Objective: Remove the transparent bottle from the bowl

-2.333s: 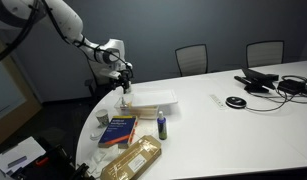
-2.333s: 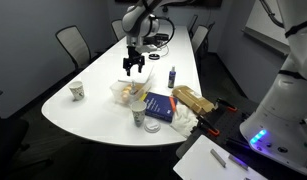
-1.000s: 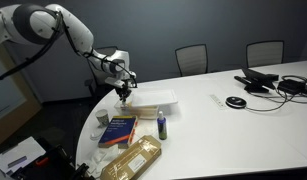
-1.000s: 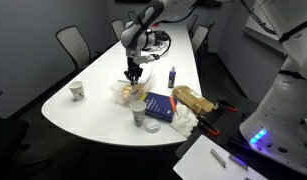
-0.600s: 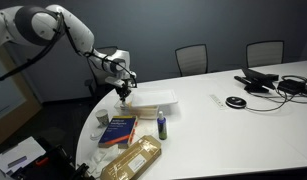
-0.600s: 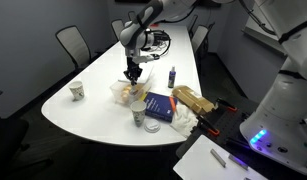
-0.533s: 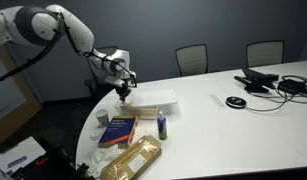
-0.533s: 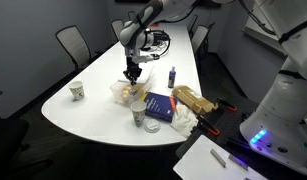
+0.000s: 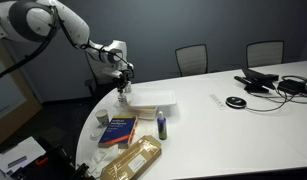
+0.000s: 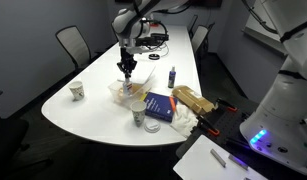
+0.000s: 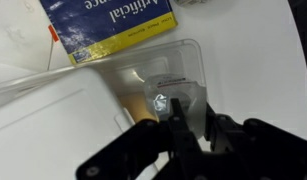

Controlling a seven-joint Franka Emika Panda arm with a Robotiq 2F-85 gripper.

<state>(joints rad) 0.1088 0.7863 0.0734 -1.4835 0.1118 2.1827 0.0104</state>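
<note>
Next, my gripper puts the transparent bottle down on the table [image 9: 148,128] [image 11: 28,58] between the book and the dark blue bottle.
In the wrist view my gripper [image 11: 193,114] is shut on the transparent bottle [image 11: 179,96], a slim clear thing standing between the two dark fingers. Under it lies the pale, see-through bowl [image 11: 189,52], next to the white tray [image 11: 43,130]. In both exterior views the gripper [image 9: 123,77] [image 10: 126,68] hangs a little above the bowl [image 9: 122,101] [image 10: 117,93] near the table's rounded end. The clear bottle can be made out in those views, held upright between the fingers.
A dark blue bottle [image 9: 162,125] [image 10: 172,76] stands by the tray [image 9: 153,100]. A blue and yellow book [image 9: 119,130] [image 11: 108,25] and a taped brown package [image 9: 133,160] lie nearby. A paper cup [image 10: 78,91] and a cup lid sit at the table edge.
The jaws have closed on the bottle, and the arm has risen a little, lifting the gripper up from the bowl.
</note>
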